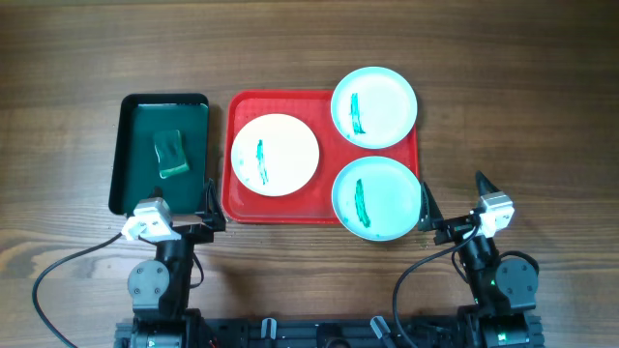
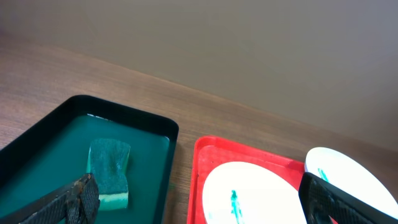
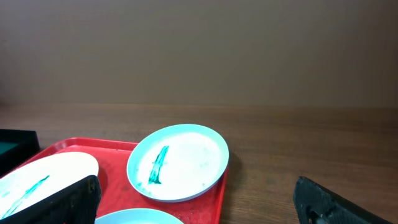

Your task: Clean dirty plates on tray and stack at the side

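Observation:
My left gripper will go to the dark green tray next and close on the middle of the green sponge (image 1: 170, 152) (image 2: 109, 169), since the plates need wiping.
The red tray (image 1: 327, 196) lies mid-table and holds three smeared plates. The white plate (image 1: 276, 155) is on its left. One pale aqua plate (image 1: 374, 106) overhangs the far right corner, and another (image 1: 377, 198) overhangs the near right corner. My left gripper (image 1: 179, 205) is open and empty, near the tray's front left corner. My right gripper (image 1: 453, 198) is open and empty, just right of the near aqua plate. The left wrist view shows the open jaws (image 2: 202, 202) with the white plate (image 2: 249, 193) between them. The right wrist view shows the open jaws (image 3: 199, 199) facing the far aqua plate (image 3: 178, 162).
A dark green tray (image 1: 135, 145) holding a green sponge (image 1: 172, 153) lies left of the red tray. It also shows in the left wrist view (image 2: 37, 149) with the sponge (image 2: 109, 171). Bare wooden table lies right of the red tray.

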